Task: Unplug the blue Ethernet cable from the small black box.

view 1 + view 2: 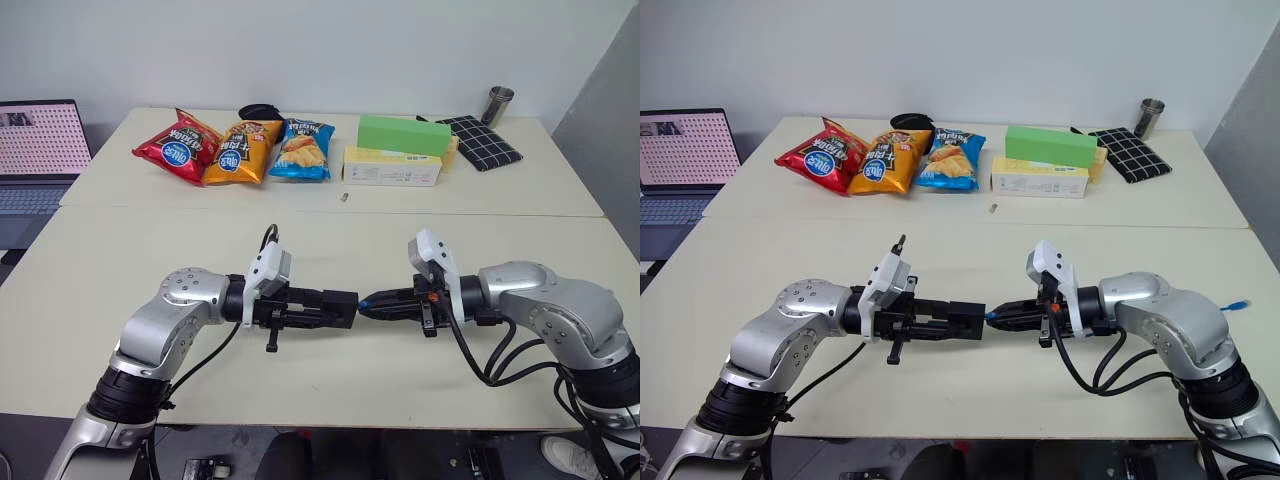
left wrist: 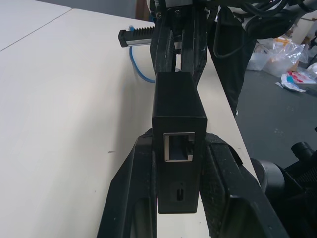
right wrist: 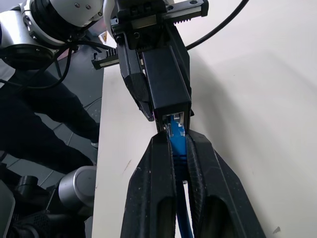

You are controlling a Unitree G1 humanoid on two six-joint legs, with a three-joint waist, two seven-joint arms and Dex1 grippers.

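Note:
Next, my left gripper releases the small black box on the bare table [image 1: 250, 243] in front of the orange snack bag.
The small black box [image 1: 345, 308] is held above the table's front part, with my left gripper [image 1: 333, 311] shut on its sides. In the left wrist view the box [image 2: 179, 106] shows an empty port facing the camera. The blue Ethernet cable [image 3: 176, 134] has its plug in the box's opposite port, and my right gripper [image 3: 176, 144] is shut on that plug right at the box [image 3: 168, 82]. The two grippers point at each other, nearly tip to tip. The cable's other end [image 1: 1237, 304] lies on the table behind my right arm.
At the back stand three snack bags [image 1: 238, 150], a green box [image 1: 403, 134] on a yellow box [image 1: 392, 167], a black checked cloth [image 1: 484, 141] and a metal cup [image 1: 498, 104]. A laptop [image 1: 38, 150] sits off the table's left. The table's front edge runs just below my arms.

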